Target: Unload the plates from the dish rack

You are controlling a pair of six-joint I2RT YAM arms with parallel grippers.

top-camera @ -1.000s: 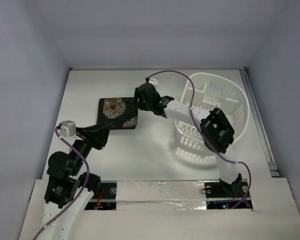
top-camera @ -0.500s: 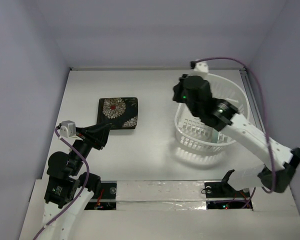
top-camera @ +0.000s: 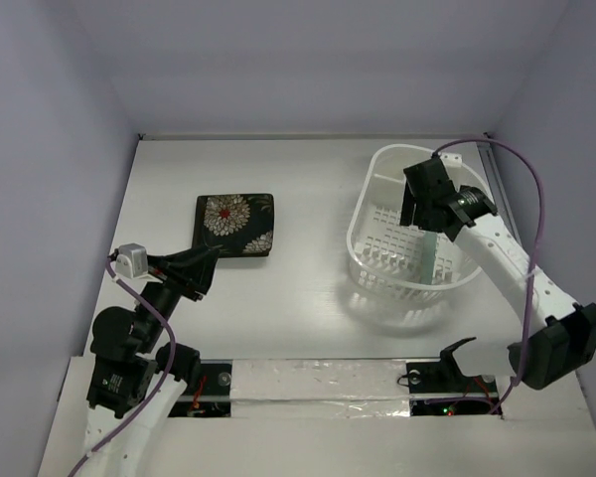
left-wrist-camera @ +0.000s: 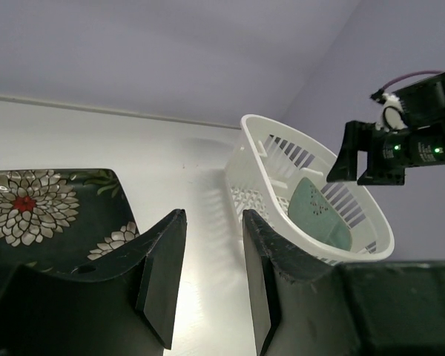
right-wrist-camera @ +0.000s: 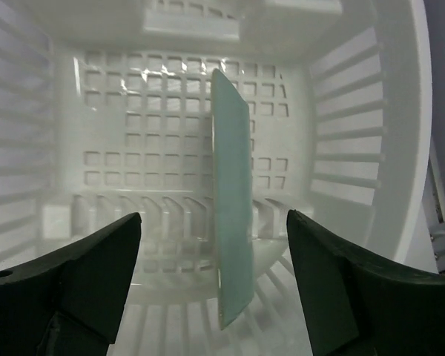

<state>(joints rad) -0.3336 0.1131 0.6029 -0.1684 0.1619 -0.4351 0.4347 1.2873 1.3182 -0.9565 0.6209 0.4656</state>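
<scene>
I should next bring my right gripper down to the middle of the plate's upper edge (top-camera: 429, 239) (right-wrist-camera: 225, 202) and close it there to grip the pale mint-green plate.
The white dish rack (top-camera: 377, 260) stands at the right of the table. A pale mint-green plate (right-wrist-camera: 232, 222) stands on edge in its slots; it also shows in the top view (top-camera: 429, 250) and the left wrist view (left-wrist-camera: 317, 211). My right gripper (right-wrist-camera: 213, 222) is open above the rack, one finger on each side of the plate's edge without touching it; in the top view it (top-camera: 424, 207) hovers over the rack's far side. A black flower-pattern plate (top-camera: 234, 225) lies flat on the table left of centre, also in the left wrist view (left-wrist-camera: 48, 215). My left gripper (left-wrist-camera: 211, 222) is open and empty near it.
The rack (left-wrist-camera: 259, 159) shows its slotted wall (right-wrist-camera: 356, 133) and grid floor around the plate. A metal rail (top-camera: 512, 238) runs along the table's right edge. Grey walls close the table on three sides.
My right arm has swung from the flower plate at the middle over to the rack and now hangs above the green plate. The flower plate stays on the table. My left arm barely moved.
</scene>
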